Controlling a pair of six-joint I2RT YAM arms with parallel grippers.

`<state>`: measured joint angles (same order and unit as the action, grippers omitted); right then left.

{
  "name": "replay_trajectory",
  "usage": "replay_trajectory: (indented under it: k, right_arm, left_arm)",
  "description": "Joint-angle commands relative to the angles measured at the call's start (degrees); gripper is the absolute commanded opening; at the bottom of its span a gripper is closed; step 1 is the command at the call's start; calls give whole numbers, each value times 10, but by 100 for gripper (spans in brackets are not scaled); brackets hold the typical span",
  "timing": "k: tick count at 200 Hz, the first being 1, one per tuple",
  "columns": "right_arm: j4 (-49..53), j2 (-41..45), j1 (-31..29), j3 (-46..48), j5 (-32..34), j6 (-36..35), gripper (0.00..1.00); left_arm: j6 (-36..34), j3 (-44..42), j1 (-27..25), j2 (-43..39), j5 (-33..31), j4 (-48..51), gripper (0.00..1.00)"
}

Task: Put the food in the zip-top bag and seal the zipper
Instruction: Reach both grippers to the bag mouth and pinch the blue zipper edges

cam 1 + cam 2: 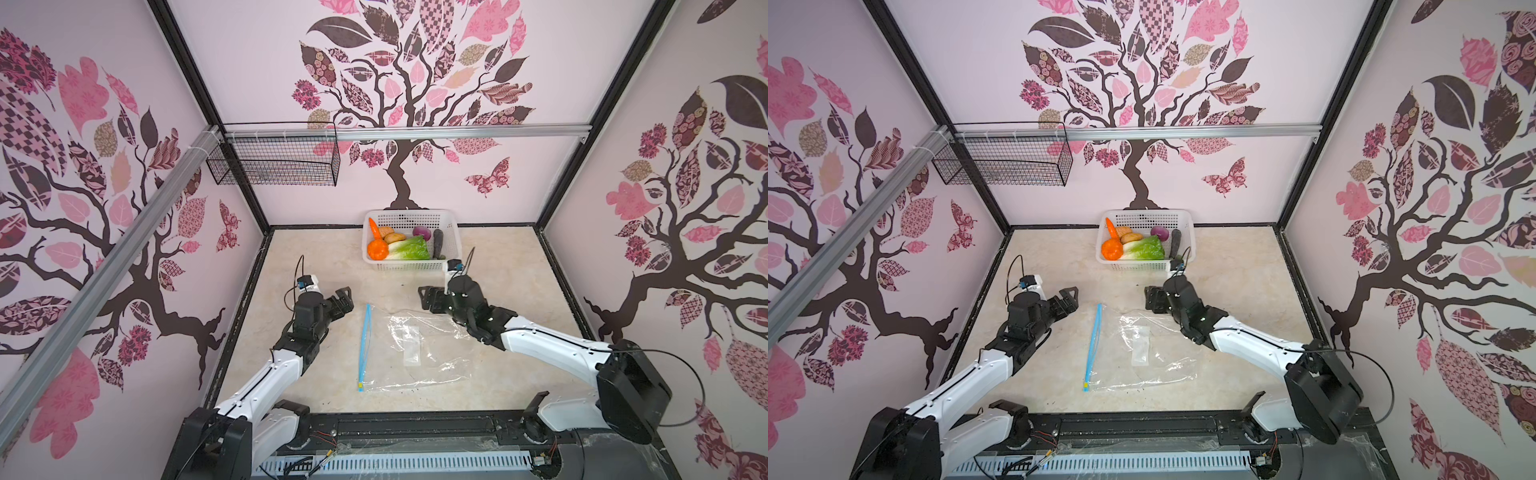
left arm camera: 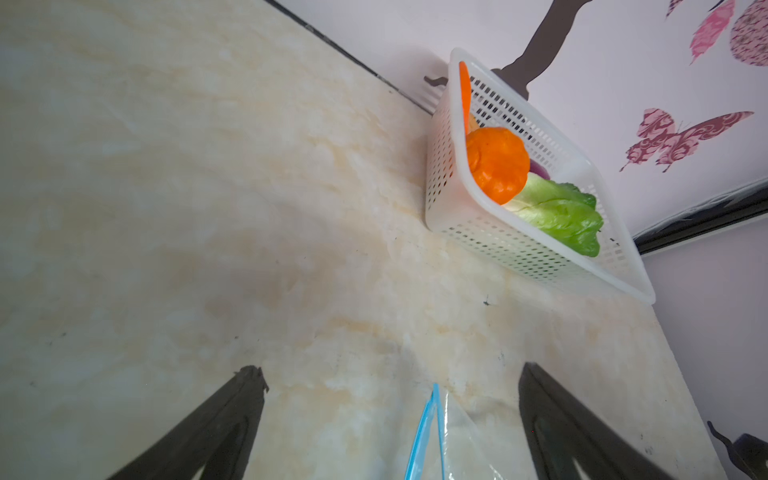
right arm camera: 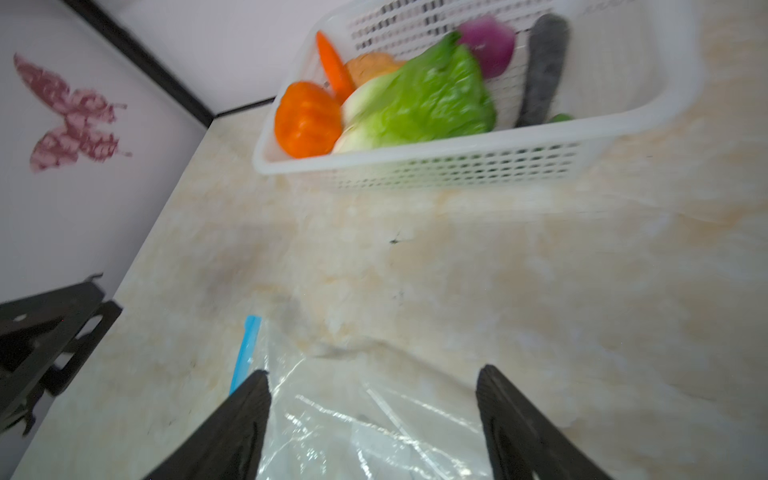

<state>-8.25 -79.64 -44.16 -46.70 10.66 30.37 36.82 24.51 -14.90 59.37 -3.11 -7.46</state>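
My left gripper is going to close on the middle of the light blue zipper (image 1: 365, 345), so it can hold one side of the clear zip-top bag's opening.
The clear zip-top bag (image 1: 415, 349) (image 1: 1144, 353) lies flat on the marble table, its light blue zipper (image 1: 365, 345) (image 1: 1093, 345) along its left edge and a yellow slider (image 1: 360, 389) at the near end. The food sits in a white perforated basket (image 1: 411, 266) (image 1: 1142, 264): pumpkin (image 1: 377, 249), carrot (image 1: 374, 227), cabbage (image 1: 409, 248), onion (image 3: 488, 48), eggplant (image 3: 544, 66). My left gripper (image 1: 347, 297) (image 2: 390, 372) hovers open just left of the zipper's far end. My right gripper (image 1: 426, 297) (image 3: 374, 374) is open over the bag's far right corner, holding nothing.
A black wire basket (image 1: 274, 164) hangs on the back wall at upper left. Patterned walls and a black frame close in the table on three sides. Bare marble (image 1: 507, 270) lies between the bag and the white basket.
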Motion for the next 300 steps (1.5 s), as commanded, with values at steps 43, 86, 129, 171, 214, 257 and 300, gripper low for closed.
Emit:
replay_trajectory:
  k: [43, 86, 129, 171, 214, 257, 300]
  right_arm:
    - [18, -150, -143, -90, -27, 13, 68]
    - [3, -229, -161, -139, -29, 54, 66]
    - [-16, -286, -165, -175, -11, 102, 58]
    - [-14, -332, -165, -194, 4, 130, 53]
    - [-4, -366, -165, -210, 10, 140, 25]
    - [-24, -312, -163, -175, 15, 128, 0]
    - [-38, -184, -120, -116, -41, 53, 0]
  left_arm:
    - [31, -57, 2, -77, -77, 49, 98]
    - [38, -58, 22, -78, -72, 40, 98]
    - [37, -63, 24, -78, -65, 39, 98]
    - [36, -65, 23, -85, -66, 39, 98]
    - [38, -69, 24, -94, -67, 41, 98]
    - [38, -67, 24, -98, -54, 41, 98]
    - [32, -43, 23, -99, 57, 22, 97]
